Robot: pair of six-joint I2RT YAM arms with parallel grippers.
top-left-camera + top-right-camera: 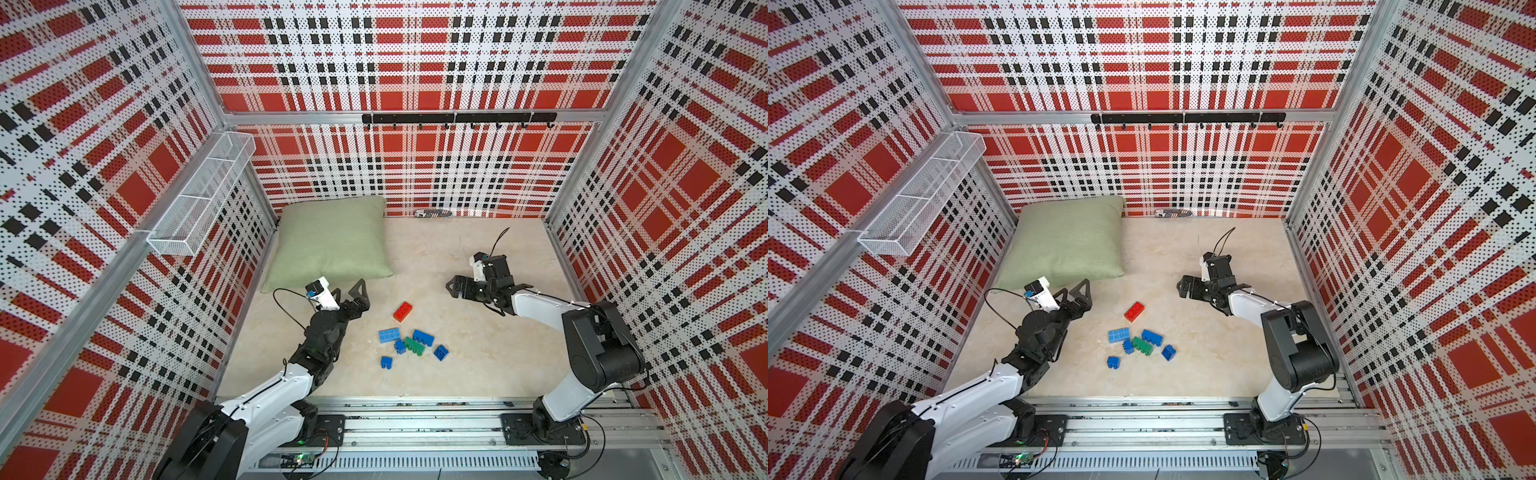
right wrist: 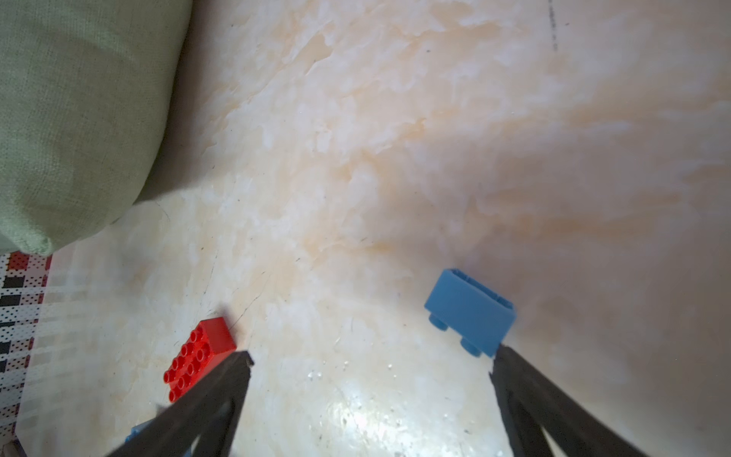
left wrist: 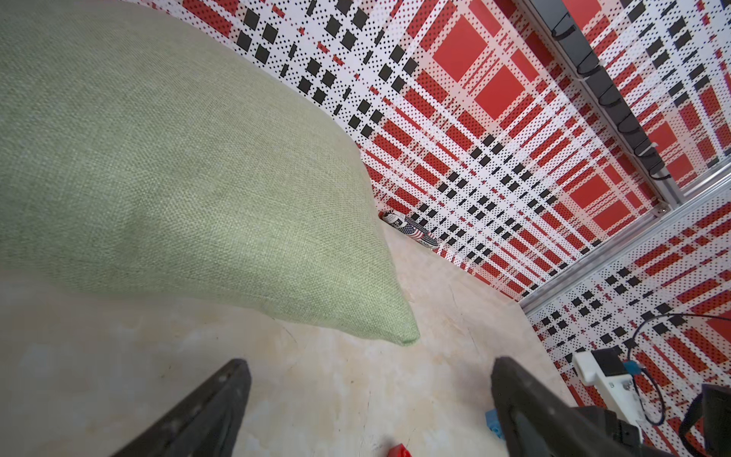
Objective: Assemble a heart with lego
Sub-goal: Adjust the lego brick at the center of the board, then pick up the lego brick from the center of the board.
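Observation:
I will next close my left gripper on the red brick's near end [image 1: 399,316], toward the light blue and green bricks.
No joined heart is in view. Loose lego lies mid-floor in both top views: a red brick [image 1: 402,311] [image 1: 1134,311], a light blue brick [image 1: 389,335], a dark blue brick [image 1: 423,337], a green brick [image 1: 414,345] and small blue bricks [image 1: 441,352]. My left gripper [image 1: 348,291] [image 3: 368,362] stands open and empty, left of the red brick by the pillow's corner. My right gripper [image 1: 452,287] [image 2: 372,356] is open and empty, right of the red brick [image 2: 199,352]. In the right wrist view another light blue brick [image 2: 470,312] lies on its side by one fingertip.
A green pillow [image 1: 328,241] [image 3: 158,178] fills the back left of the floor. A small flag-patterned object [image 1: 433,213] lies against the back wall. A wire basket [image 1: 199,195] hangs on the left wall, a black hook rail [image 1: 457,118] on the back wall.

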